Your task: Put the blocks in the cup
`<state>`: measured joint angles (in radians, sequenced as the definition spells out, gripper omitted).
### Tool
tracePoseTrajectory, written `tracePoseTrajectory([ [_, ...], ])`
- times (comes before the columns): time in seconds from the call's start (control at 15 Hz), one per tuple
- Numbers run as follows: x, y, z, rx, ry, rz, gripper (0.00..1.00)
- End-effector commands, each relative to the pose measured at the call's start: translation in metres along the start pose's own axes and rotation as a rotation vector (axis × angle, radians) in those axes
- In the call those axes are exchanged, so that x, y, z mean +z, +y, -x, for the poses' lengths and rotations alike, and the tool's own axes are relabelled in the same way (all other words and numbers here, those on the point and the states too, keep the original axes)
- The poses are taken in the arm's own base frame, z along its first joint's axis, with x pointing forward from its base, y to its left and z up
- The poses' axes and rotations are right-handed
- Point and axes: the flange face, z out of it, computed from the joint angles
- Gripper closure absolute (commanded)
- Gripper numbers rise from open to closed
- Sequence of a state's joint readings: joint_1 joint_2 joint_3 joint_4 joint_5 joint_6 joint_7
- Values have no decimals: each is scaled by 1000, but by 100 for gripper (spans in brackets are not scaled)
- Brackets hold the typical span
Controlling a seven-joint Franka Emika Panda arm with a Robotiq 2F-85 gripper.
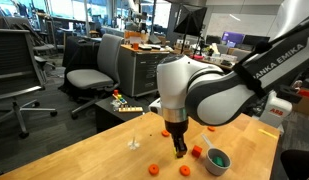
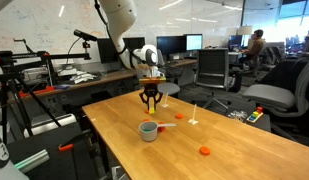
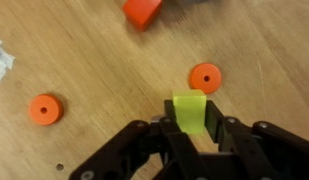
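Note:
Next, my gripper releases the yellow block inside the grey cup (image 1: 215, 158) that is standing next to the orange-red block.
My gripper (image 3: 192, 128) is shut on a yellow block (image 3: 189, 108), which sticks out between the two black fingers. In both exterior views the gripper (image 1: 178, 150) (image 2: 150, 101) hangs just above the wooden table. The grey cup (image 1: 217, 160) (image 2: 148, 131) stands on the table a short way from the gripper. An orange-red block (image 3: 144, 10) lies at the top edge of the wrist view. Two orange round pieces (image 3: 44, 108) (image 3: 205, 77) lie flat on the wood below the gripper. The cup's edge just shows at the top of the wrist view.
A small white object (image 1: 134, 143) (image 2: 194, 115) stands on the wooden table (image 1: 84, 150) (image 2: 244, 150). Another orange piece (image 2: 204, 151) lies near the table's front. Office chairs (image 1: 94, 70) (image 2: 212, 70) and desks surround the table.

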<state>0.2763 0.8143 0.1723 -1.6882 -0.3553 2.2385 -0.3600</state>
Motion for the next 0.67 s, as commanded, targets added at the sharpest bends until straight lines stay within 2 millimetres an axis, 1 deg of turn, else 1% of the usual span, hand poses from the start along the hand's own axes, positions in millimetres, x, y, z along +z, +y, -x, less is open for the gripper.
tracePoseTrajectory([
  [0.0,-31,-8,38,-44,-56,39,91],
  [0.27,-43,0,80,-8,-86,52,91],
  [0.47,-41,4,114,28,-109,43,91],
  [0.6,-36,3,133,37,-129,34,91],
])
